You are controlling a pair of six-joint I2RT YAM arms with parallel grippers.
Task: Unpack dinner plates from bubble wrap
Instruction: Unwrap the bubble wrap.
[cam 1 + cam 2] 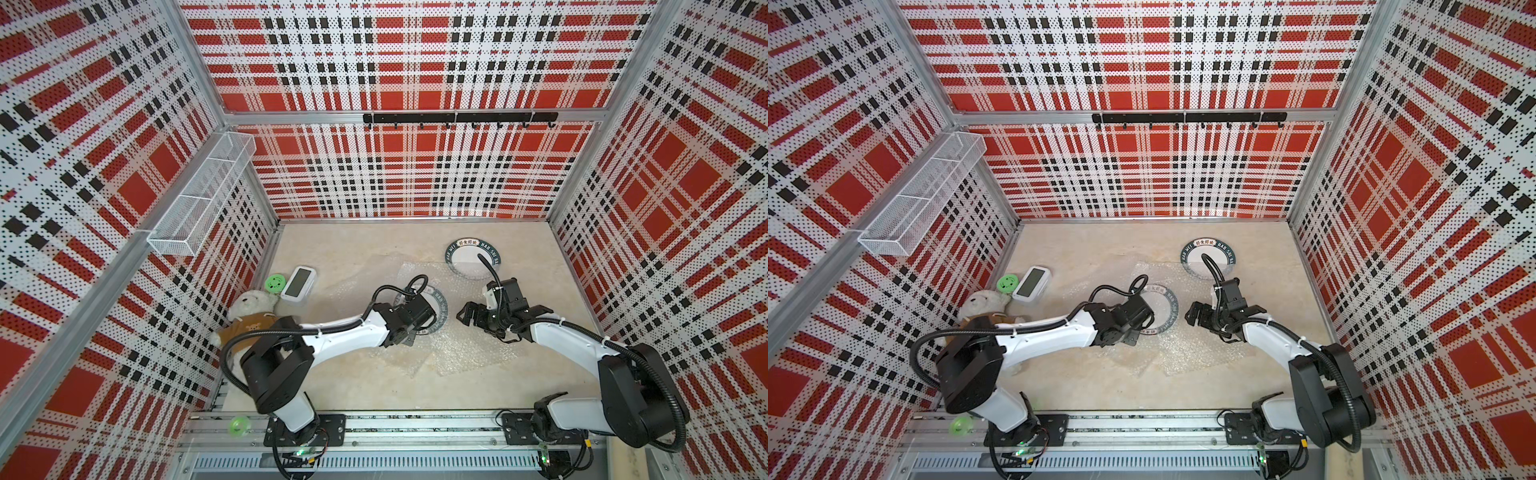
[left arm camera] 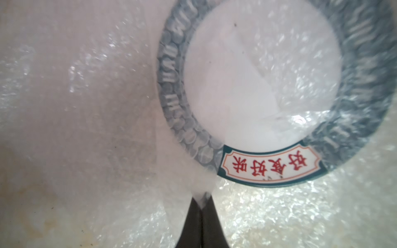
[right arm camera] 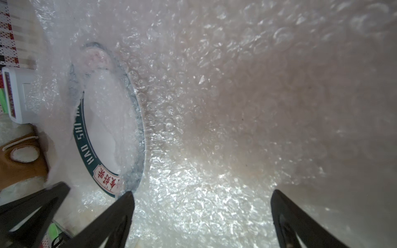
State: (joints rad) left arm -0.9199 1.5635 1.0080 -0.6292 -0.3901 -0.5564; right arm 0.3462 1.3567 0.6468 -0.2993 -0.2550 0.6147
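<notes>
My right gripper grips the rim of the mid-table plate [image 1: 447, 309] [image 3: 143, 148] next, on the side farthest from the teddy bear.
One dinner plate [image 1: 473, 261] [image 1: 1208, 261], white with a dark lettered band, lies at the back right, its front part under bubble wrap. A second plate [image 1: 439, 305] [image 1: 1168, 305] [image 2: 270, 165] [image 3: 103, 128] lies mid-table, part under bubble wrap [image 2: 86, 107] [image 3: 214, 107]. My left gripper [image 2: 202, 200] [image 1: 415, 336] [image 1: 1134, 334] hangs over that plate's near edge. It is shut on a pinched corner of the film. My right gripper [image 3: 202, 192] [image 1: 467, 318] [image 1: 1196, 318] stands open just right of the plate, above a flat sheet [image 1: 469, 353] [image 1: 1200, 353], and holds nothing.
A teddy bear [image 1: 249, 307], a white clock-like device [image 1: 298, 286] and a small green disc [image 1: 275, 283] crowd the left wall. A green ring [image 1: 240, 424] sits on the front rail. A mesh basket [image 1: 199, 195] hangs on the left wall, and a hook rail [image 1: 457, 117] on the back wall.
</notes>
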